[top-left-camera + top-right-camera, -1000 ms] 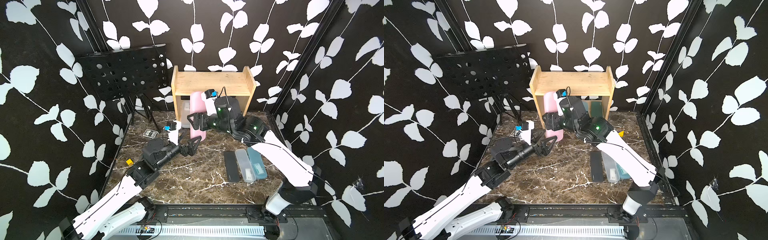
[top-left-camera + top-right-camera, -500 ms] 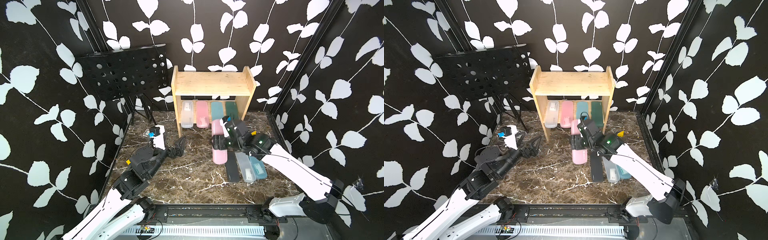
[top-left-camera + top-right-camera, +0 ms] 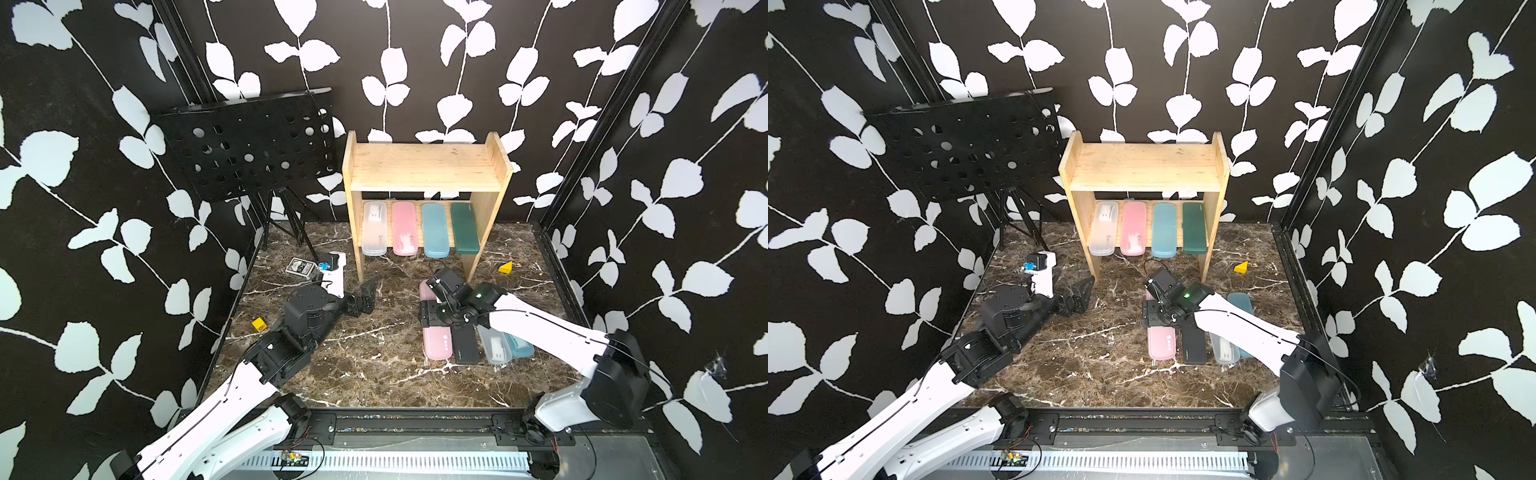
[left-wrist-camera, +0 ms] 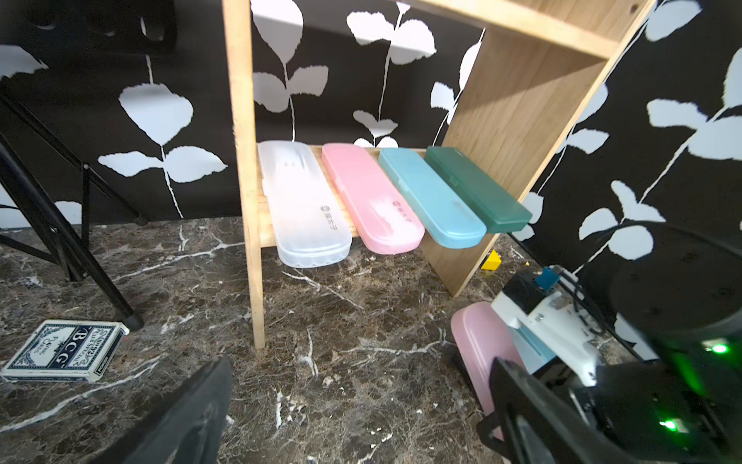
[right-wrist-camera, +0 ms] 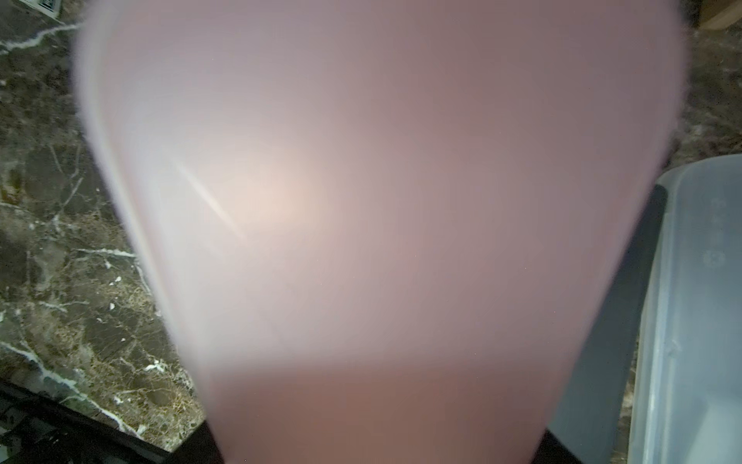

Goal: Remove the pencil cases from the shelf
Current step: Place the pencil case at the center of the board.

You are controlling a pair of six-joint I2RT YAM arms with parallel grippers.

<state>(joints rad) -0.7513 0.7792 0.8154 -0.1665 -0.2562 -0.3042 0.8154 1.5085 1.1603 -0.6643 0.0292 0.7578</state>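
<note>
Next, my right gripper sets the pink case down on the marble floor (image 3: 442,334) next to the black case and lets it go.
The light-wood shelf (image 3: 424,166) stands at the back; its top tier is bare. On its lower tier lie a frosted clear pencil case (image 3: 374,228), a pink one (image 3: 404,228), a teal one (image 3: 435,230) and a dark green one (image 3: 465,228). Just above the marble floor, my right gripper (image 3: 432,309) is shut across the middle of another pink case (image 3: 436,343), which fills the right wrist view (image 5: 381,201). Beside it lie black (image 3: 464,345), clear (image 3: 496,347) and teal (image 3: 521,347) cases. My left gripper (image 3: 368,293) stands open and empty near the shelf's left leg.
A black perforated music stand (image 3: 249,145) on a tripod stands left of the shelf. A patterned card box (image 3: 300,267) lies near its feet. A yellow wedge (image 3: 506,267) sits right of the shelf and a small yellow block (image 3: 259,324) by the left wall.
My right arm has carried the pink case from the shelf front down towards the floor beside the black case. My left arm has drawn back, its jaws still open.
</note>
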